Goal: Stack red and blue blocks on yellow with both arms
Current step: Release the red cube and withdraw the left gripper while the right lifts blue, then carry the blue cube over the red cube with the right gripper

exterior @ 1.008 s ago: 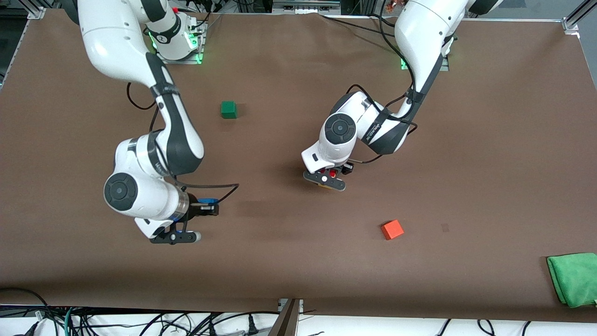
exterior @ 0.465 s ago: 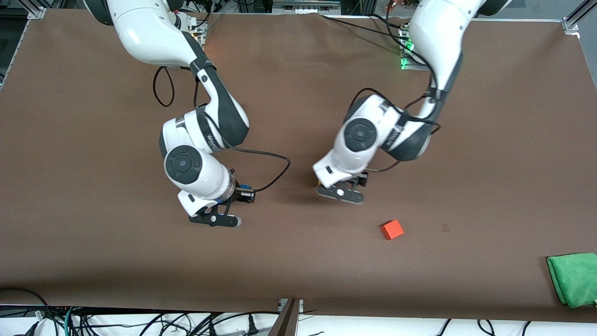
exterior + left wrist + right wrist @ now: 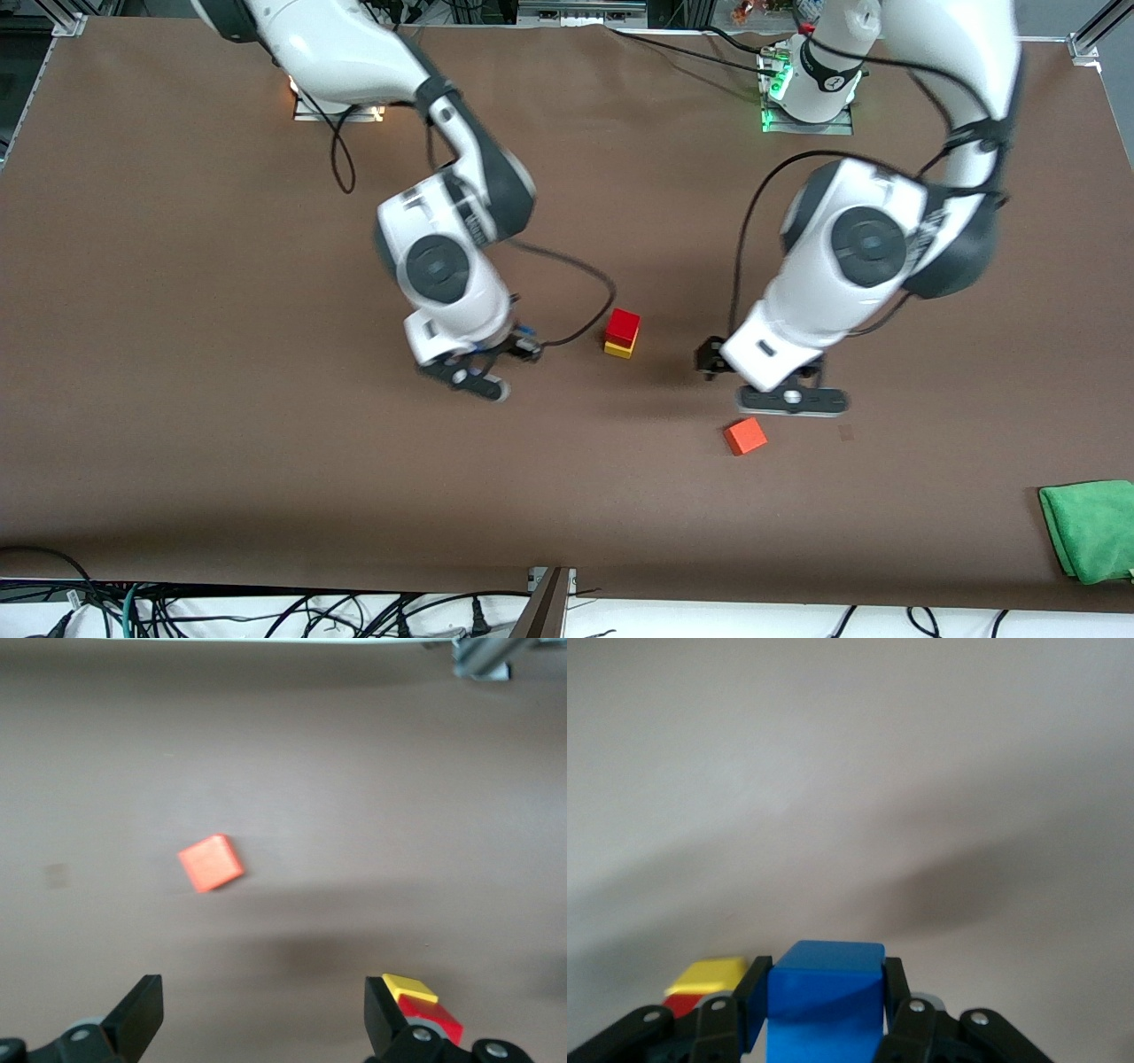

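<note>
I need to use my right gripper to release the blue block on top of the red block (image 3: 624, 324) (image 3: 683, 1004), which is resting on the yellow block.
The red block (image 3: 624, 324) sits on the yellow block (image 3: 618, 349) near the middle of the table. My right gripper (image 3: 474, 383) is shut on the blue block (image 3: 824, 992) and holds it above the table beside the stack, toward the right arm's end. Its wrist view shows the yellow block (image 3: 709, 976) and the red block (image 3: 680, 1003) close by. My left gripper (image 3: 791, 401) is open and empty, off the stack toward the left arm's end, over the table beside the orange cube. Its wrist view shows the yellow block (image 3: 409, 988) and the red block (image 3: 436, 1020) past one finger (image 3: 381, 1014).
An orange cube (image 3: 745, 436) lies nearer the front camera than the stack; it also shows in the left wrist view (image 3: 211, 863). A green cloth (image 3: 1090, 527) lies at the front corner at the left arm's end. The dark green cube is hidden.
My left gripper has let go of the red block on the yellow one and moved off toward the left arm's end. My right gripper has carried the blue block toward the stack.
</note>
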You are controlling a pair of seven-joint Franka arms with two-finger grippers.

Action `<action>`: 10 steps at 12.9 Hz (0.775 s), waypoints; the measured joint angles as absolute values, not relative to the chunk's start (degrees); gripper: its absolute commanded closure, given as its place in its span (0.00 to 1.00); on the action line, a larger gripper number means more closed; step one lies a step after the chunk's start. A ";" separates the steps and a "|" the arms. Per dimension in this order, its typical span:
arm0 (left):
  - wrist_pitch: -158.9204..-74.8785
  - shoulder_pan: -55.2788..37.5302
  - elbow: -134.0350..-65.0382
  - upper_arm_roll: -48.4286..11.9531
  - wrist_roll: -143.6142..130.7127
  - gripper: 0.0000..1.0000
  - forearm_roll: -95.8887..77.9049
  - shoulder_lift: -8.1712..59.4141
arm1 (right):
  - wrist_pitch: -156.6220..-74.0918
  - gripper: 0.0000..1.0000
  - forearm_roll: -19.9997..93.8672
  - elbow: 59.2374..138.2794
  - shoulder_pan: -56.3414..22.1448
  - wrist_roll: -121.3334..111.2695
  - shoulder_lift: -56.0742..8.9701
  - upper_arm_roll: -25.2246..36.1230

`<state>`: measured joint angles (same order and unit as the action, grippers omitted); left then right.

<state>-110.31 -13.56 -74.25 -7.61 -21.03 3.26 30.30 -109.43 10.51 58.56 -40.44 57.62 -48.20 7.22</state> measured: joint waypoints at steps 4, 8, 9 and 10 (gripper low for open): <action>-99.78 -8.19 -74.14 -5.59 -10.40 0.00 3.26 22.49 | -115.92 0.71 8.08 58.57 -50.30 75.09 -49.28 7.37; -88.65 -3.17 -74.53 -3.79 -5.96 0.00 3.24 14.34 | -120.19 0.68 4.37 58.57 -52.31 77.30 -50.62 7.51; -87.20 -2.44 -75.32 -3.76 -5.76 0.00 3.24 12.49 | -121.15 0.68 3.91 58.57 -52.31 77.30 -50.94 7.58; -86.49 -1.85 -76.78 -3.76 -5.74 0.00 3.23 10.65 | -122.32 0.67 3.57 58.57 -52.30 77.30 -51.30 7.66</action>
